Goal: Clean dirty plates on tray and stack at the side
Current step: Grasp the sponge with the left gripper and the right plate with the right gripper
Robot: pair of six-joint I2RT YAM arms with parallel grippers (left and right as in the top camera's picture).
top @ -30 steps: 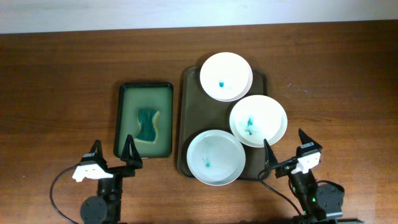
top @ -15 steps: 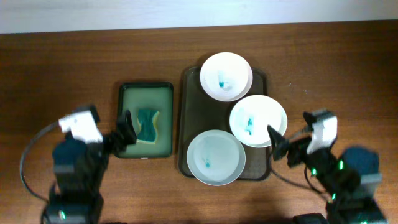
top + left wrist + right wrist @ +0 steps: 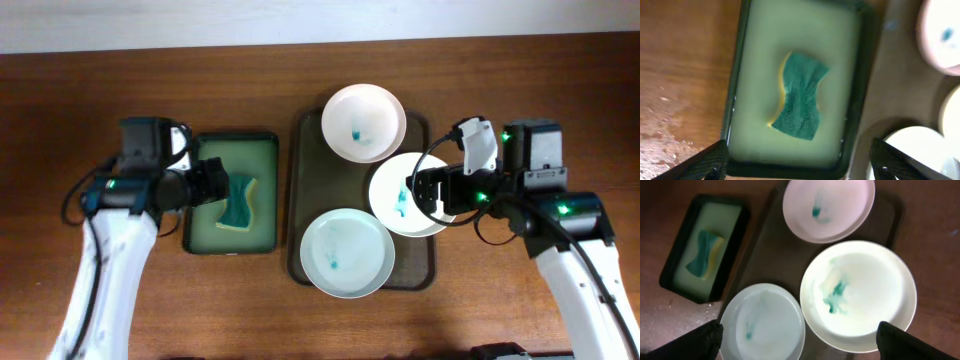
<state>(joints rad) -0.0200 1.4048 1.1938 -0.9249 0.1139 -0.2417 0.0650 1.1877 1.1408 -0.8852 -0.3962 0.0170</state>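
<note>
My right gripper is going to close on the middle plate's rim (image 3: 456,208) (image 3: 912,317), on the side farthest from the green tray, to hold the plate for wiping.
Three white plates with teal smears lie on the dark brown-grey tray (image 3: 304,190): a far plate (image 3: 364,122), a middle right plate (image 3: 402,195) and a near plate (image 3: 347,253). They also show in the right wrist view: far (image 3: 829,207), middle (image 3: 858,294), near (image 3: 762,325). My right gripper (image 3: 430,190) is open above the middle plate, holding nothing. My left gripper (image 3: 211,182) is open above the green tray, empty, over the teal sponge (image 3: 238,201).
A smaller dark green tray (image 3: 213,232) with the teal and yellow sponge (image 3: 799,95) stands left of the big tray. Brown wooden table (image 3: 520,90) lies all around, with a pale wall edge at the far side.
Both arms have reached forward from the table's front edge and swung inward: the left over the green tray, the right over the middle plate. The plates and sponge have not moved.
</note>
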